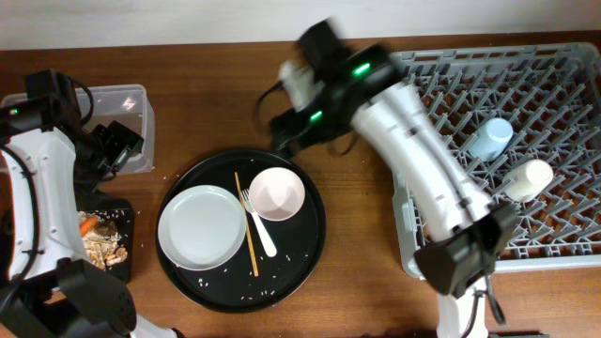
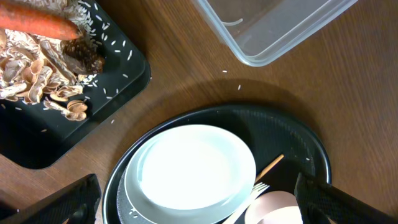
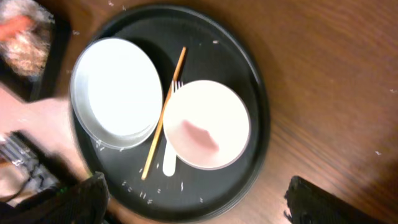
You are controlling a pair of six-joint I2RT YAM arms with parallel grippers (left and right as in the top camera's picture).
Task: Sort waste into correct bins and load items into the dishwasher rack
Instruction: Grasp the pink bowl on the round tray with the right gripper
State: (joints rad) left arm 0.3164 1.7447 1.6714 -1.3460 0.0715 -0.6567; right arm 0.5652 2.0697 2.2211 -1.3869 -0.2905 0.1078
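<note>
Next, my right gripper moves next to the pink bowl's rim (image 1: pixel 254 209) (image 3: pixel 170 145) beside the handle of the white fork and closes there.
The white plate (image 1: pixel 200 226), pink bowl (image 1: pixel 276 193), white fork (image 1: pixel 262 230) and wooden chopsticks (image 1: pixel 246 223) lie on the round black tray (image 1: pixel 310 249). The light blue cup (image 1: pixel 491 138) and white cup (image 1: pixel 528 178) sit in the grey dishwasher rack (image 1: pixel 554 84). The black bin (image 1: pixel 122 263) holds the carrot (image 2: pixel 37 25), brown scraps (image 2: pixel 43 81) and rice crumbs (image 2: pixel 93 18). My left gripper (image 2: pixel 199 211) is open and empty, raised to the back left of the plate (image 2: pixel 193 165). My right gripper (image 3: pixel 205 205) is open and empty above the tray's far edge, near the bowl (image 3: pixel 208 121). The tissue and wrapper are out of view.
The clear tub (image 1: pixel 127 103) stands at the back left, beside the black bin; its corner shows in the left wrist view (image 2: pixel 273 31). Loose rice grains are scattered on the tray (image 3: pixel 249 68). The right arm stretches across the rack's left side.
</note>
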